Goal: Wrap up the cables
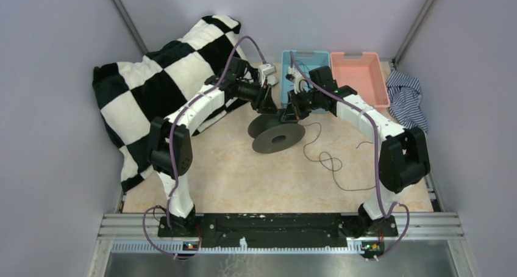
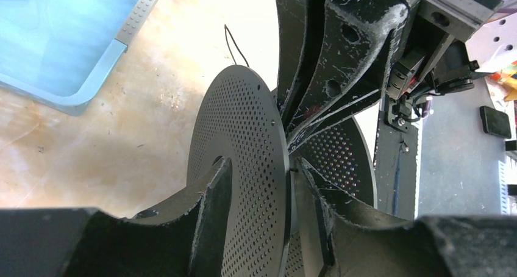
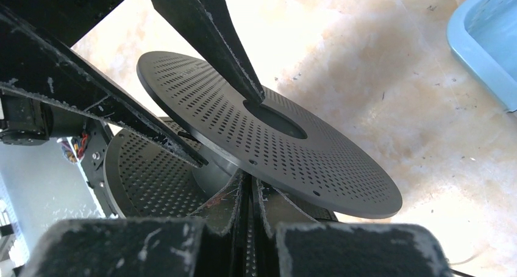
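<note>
My left gripper will line up with the spool's edge, which slants across its fingers, and pinch its rim [image 2: 287, 188] before it lifts the spool.
A black perforated spool [image 1: 277, 136] lies tilted on the tan table. My left gripper [image 1: 268, 106] reaches it from the left; in the left wrist view the gripper [image 2: 263, 167] is part open around one spool flange [image 2: 244, 136], a finger on each face. My right gripper [image 1: 290, 113] comes from the right; in its wrist view the gripper [image 3: 247, 179] is shut, its tips between the two flanges [image 3: 274, 136] by the core. A thin black cable [image 1: 329, 162] loops loosely over the table right of the spool. Its near end runs toward the right gripper and is hidden there. A cable piece shows beyond the flange [image 2: 230, 42].
A black-and-white checkered blanket [image 1: 164, 75] covers the back left. A blue bin [image 1: 305, 66] and a pink bin [image 1: 360, 75] stand at the back. A striped cloth [image 1: 405, 94] lies at the right edge. The blue bin also shows in both wrist views [image 2: 55, 39] [image 3: 488, 33].
</note>
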Action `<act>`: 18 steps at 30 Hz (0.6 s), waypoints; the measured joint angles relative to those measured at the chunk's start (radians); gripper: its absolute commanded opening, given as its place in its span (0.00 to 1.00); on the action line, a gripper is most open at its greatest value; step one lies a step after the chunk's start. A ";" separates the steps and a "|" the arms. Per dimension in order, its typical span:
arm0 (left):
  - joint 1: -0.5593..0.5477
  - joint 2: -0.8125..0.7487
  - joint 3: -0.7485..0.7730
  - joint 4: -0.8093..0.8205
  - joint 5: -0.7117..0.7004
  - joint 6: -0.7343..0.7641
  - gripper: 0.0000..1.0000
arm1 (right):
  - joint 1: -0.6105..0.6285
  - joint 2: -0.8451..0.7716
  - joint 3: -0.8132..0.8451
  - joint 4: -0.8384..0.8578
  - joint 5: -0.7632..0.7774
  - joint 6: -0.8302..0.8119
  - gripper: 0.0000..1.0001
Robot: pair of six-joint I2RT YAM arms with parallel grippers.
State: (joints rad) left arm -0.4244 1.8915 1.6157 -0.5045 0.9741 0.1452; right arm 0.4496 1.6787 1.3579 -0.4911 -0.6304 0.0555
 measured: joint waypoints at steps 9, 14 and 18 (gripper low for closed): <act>0.023 0.000 0.000 0.010 0.036 -0.032 0.49 | 0.000 0.000 0.000 0.036 -0.024 0.021 0.00; 0.024 0.000 0.000 0.014 0.043 -0.041 0.46 | 0.000 0.000 0.000 0.045 -0.031 0.039 0.00; 0.024 0.000 0.000 0.014 0.051 -0.043 0.45 | 0.000 0.000 0.000 0.056 -0.034 0.053 0.00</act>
State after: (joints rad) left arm -0.4007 1.8915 1.6157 -0.4900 1.0256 0.1020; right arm 0.4496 1.6791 1.3579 -0.4347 -0.6647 0.1085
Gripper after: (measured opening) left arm 0.452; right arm 0.008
